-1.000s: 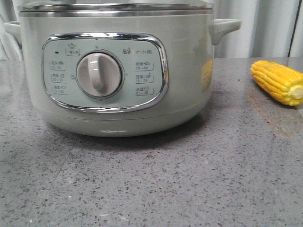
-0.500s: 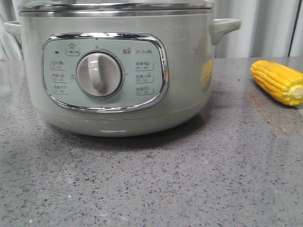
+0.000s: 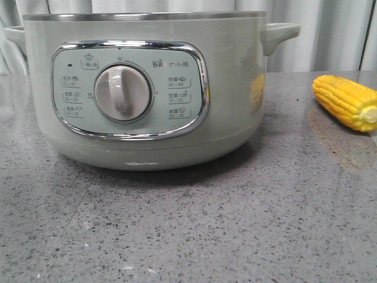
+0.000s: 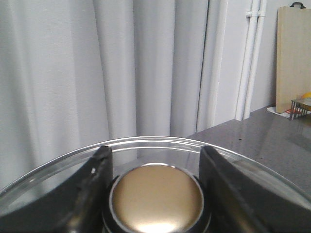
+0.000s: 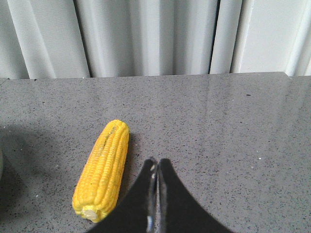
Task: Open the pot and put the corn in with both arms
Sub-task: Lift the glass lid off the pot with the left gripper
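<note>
The middle of the yellow corn [image 3: 344, 101] [image 5: 103, 167] beside the pot is the next place that my right gripper needs to go to, and it should close there.
The pale grey-green pot [image 3: 147, 88] stands on the counter in the front view, its steel rim bare and no lid on it. My left gripper [image 4: 155, 149] is shut on the bronze knob [image 4: 158, 196] of the glass lid [image 4: 63, 162] and holds the lid up in front of the curtain. The yellow corn [image 3: 346, 101] lies on the counter to the right of the pot. In the right wrist view the corn [image 5: 103, 167] lies just beside my right gripper [image 5: 156, 161], which is shut and empty, apart from the cob. Neither gripper shows in the front view.
The grey speckled counter [image 3: 206, 224] runs under everything. A pale curtain [image 5: 146, 34] hangs behind it. A wooden board [image 4: 293, 58] leans on the wall with a small rack [image 4: 301, 106] in front of it, far off in the left wrist view.
The lid that sat on the pot's rim has risen out of the front view, leaving the rim bare. The pot and the corn have not moved.
</note>
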